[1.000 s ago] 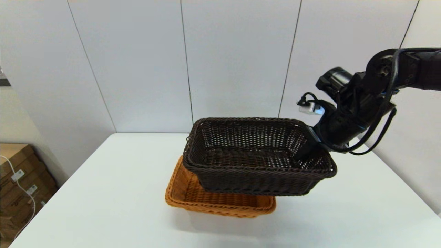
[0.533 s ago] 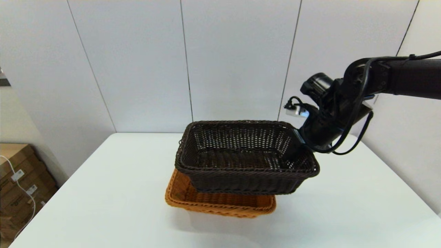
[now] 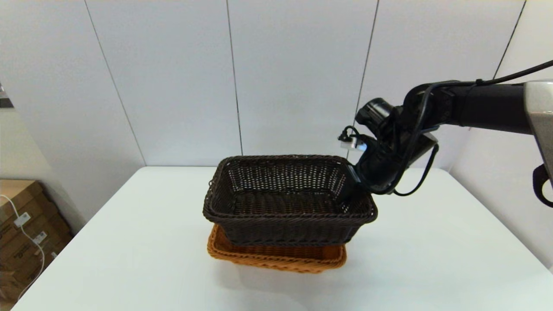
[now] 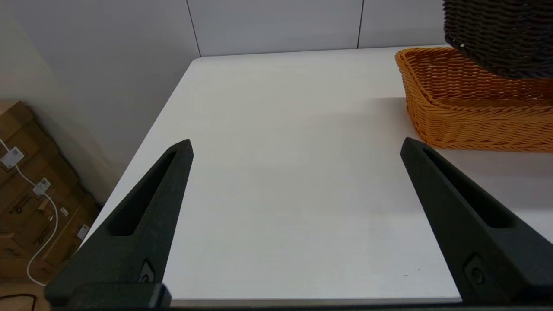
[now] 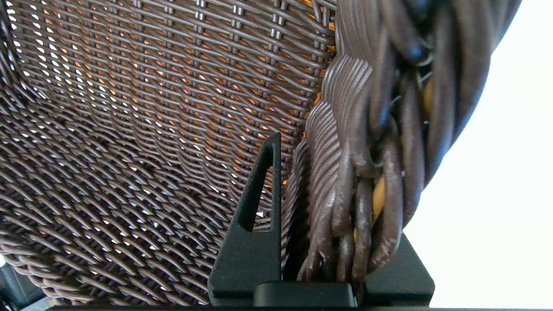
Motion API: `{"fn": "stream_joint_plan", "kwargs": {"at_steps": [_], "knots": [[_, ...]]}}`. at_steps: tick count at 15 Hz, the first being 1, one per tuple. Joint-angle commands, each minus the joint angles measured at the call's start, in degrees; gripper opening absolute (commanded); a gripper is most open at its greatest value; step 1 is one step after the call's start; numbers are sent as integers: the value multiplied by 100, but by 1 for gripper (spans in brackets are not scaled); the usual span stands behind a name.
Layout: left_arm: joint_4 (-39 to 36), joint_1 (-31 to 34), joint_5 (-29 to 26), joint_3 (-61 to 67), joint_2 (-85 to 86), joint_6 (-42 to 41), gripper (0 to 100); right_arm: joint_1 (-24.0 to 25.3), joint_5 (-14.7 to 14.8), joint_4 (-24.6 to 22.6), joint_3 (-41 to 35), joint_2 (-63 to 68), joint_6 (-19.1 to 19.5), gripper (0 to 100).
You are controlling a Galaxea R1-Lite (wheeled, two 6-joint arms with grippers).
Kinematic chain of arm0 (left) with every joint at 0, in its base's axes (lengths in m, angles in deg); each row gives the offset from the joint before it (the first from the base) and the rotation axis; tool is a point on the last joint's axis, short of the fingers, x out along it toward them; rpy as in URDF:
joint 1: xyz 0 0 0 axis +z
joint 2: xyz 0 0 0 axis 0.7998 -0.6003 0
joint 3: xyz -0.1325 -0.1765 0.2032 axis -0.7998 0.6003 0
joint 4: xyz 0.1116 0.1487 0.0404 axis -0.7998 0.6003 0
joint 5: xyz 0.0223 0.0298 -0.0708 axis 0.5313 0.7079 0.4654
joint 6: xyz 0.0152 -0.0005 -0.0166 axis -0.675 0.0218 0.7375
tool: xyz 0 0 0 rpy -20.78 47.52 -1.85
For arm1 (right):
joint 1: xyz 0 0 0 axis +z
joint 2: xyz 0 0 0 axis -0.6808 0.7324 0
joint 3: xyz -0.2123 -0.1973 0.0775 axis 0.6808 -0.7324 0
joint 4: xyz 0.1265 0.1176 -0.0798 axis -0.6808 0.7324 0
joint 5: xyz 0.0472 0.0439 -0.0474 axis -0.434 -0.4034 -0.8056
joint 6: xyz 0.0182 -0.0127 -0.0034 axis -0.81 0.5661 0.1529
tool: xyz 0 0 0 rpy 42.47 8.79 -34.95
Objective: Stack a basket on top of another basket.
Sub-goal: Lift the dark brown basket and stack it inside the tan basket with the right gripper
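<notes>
My right gripper needs to let go of the dark brown basket when it is nested down inside the rim of the orange basket (image 3: pixel 284 244).
The dark brown basket (image 3: pixel 285 203) hangs almost squarely over the orange basket (image 3: pixel 276 257), which rests on the white table (image 3: pixel 129 242). Its base sits about level with the orange rim; I cannot tell if they touch. My right gripper (image 3: pixel 352 183) is shut on the dark basket's right rim. In the right wrist view one finger (image 5: pixel 259 216) lies inside the weave (image 5: pixel 129 129) and the rolled rim (image 5: pixel 367 129) covers the other. My left gripper (image 4: pixel 297 144) stands open and empty in front of the table's near edge, with the orange basket (image 4: pixel 466 112) and the dark basket (image 4: pixel 501 39) beyond it.
Cardboard boxes (image 3: pixel 26 224) with a white cable stand on the floor past the table's left edge. A panelled wall runs behind the table. Bare table surface lies on both sides of the baskets.
My right arm has carried the dark basket leftwards and a little lower, from offset to the right to nearly centred over the orange basket. The orange basket has not moved.
</notes>
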Motion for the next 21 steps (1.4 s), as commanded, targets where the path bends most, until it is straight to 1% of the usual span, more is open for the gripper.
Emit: {"fn": "stream_joint_plan", "kwargs": {"at_steps": [1, 8, 10, 13, 21], "knots": [[-1, 2, 1, 1, -7, -1, 100, 22, -20, -102, 42, 237, -119, 0], [8, 2, 1, 1, -7, 8, 100, 65, -3, -418, 42, 483, -330, 0], [-1, 2, 1, 1, -7, 8, 100, 65, -3, -445, 42, 562, -339, 0], [-1, 2, 1, 1, -7, 8, 100, 57, 15, -603, 42, 659, -347, 0], [-1, 2, 1, 1, -7, -1, 100, 30, 15, -603, 7, 747, -339, 0]]}}
